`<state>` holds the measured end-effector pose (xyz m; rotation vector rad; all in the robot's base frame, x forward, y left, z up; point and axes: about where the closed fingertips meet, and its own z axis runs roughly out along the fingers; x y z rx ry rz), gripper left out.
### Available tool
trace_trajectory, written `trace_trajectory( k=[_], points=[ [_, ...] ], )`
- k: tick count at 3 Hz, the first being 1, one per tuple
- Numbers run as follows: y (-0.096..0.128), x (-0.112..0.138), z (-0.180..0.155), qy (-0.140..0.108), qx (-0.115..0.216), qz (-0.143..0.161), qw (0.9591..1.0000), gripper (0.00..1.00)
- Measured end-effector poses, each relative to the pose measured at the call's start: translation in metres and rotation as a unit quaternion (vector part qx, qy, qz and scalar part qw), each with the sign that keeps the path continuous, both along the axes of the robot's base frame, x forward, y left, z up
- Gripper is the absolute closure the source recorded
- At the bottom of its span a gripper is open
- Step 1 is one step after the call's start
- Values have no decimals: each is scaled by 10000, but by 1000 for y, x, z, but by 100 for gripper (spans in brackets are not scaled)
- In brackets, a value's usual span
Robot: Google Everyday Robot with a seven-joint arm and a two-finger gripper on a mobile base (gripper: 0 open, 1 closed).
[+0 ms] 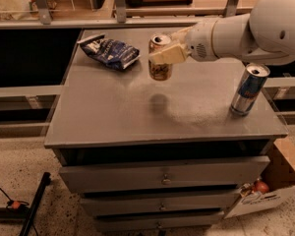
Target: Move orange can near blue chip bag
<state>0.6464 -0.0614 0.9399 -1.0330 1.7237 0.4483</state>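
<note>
I will let go of the orange can on the grey cabinet top (143, 77), setting it close by the nearest corner of the blue chip bag.
The orange can (160, 69) is held upright in the air above the grey cabinet top (113, 117), its shadow on the surface below it. My gripper (163, 54) is shut on the can's upper part, reaching in from the right on a white arm. The blue chip bag (109, 51) lies crumpled at the back left of the top, a short way left of the can.
A taller slim blue-and-silver can (248, 89) stands near the right edge of the top. The cabinet has drawers (162, 177) below. A cardboard box (270, 191) sits on the floor at right. Shelving rails run behind the cabinet.
</note>
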Motion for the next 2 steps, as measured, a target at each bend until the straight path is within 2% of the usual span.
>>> trace_trajectory(
  k=[1, 2],
  points=[
    [9, 26, -9, 121, 36, -153, 9998, 100],
    [24, 46, -25, 319, 25, -172, 9993, 100]
  ],
)
